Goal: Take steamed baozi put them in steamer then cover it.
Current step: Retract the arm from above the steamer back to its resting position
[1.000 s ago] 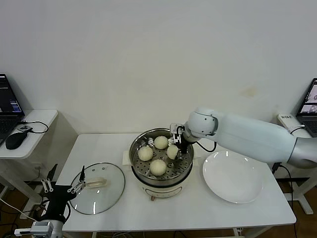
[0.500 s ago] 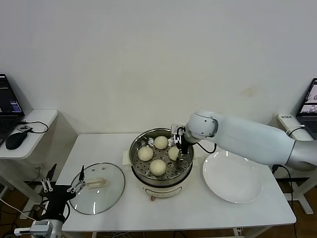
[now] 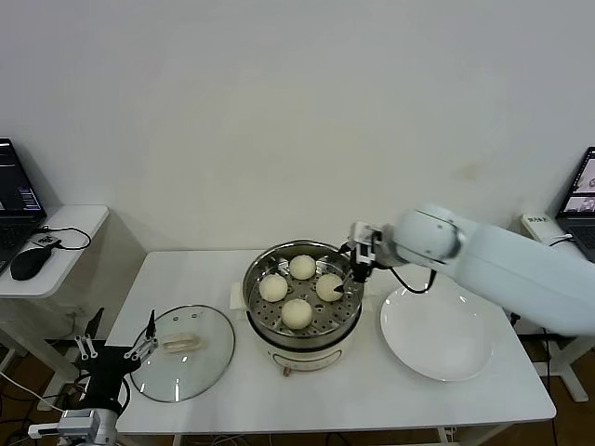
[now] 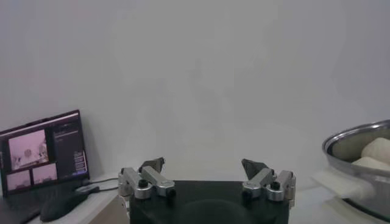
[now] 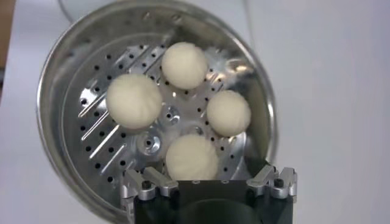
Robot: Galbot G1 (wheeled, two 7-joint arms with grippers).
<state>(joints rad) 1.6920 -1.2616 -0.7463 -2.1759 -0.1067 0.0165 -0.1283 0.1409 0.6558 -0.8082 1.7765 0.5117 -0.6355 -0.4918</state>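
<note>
The cover's pale handle [image 3: 178, 342] is for my left gripper to grab, as the steamer holds its baozi and should get covered.
Four steamed baozi lie on the perforated tray of the steamer [image 3: 252, 299]: one at the left [image 3: 273, 287], one at the back [image 3: 302, 267], one at the right [image 3: 329, 286] and one at the front [image 3: 297, 313]. My right gripper [image 3: 363, 253] is open and empty, a little above the steamer's right rim. In the right wrist view the gripper [image 5: 209, 178] looks down on the steamer [image 5: 61, 122] and its buns [image 5: 134, 100]. The cover [image 3: 181, 355] lies flat on the table left of the steamer. My left gripper [image 3: 113, 349] is open and parked off the table's front left corner.
A flat white plate [image 3: 437, 333] lies on the table right of the steamer. A side table with a laptop and mouse [image 3: 28, 263] stands at the far left. The left wrist view shows the open gripper [image 4: 204, 165] and the steamer's edge [image 4: 353, 137].
My right gripper has let go of the right-hand baozi and drawn back to the right, out of the steamer. That bun now rests on the tray. The left arm has not moved.
</note>
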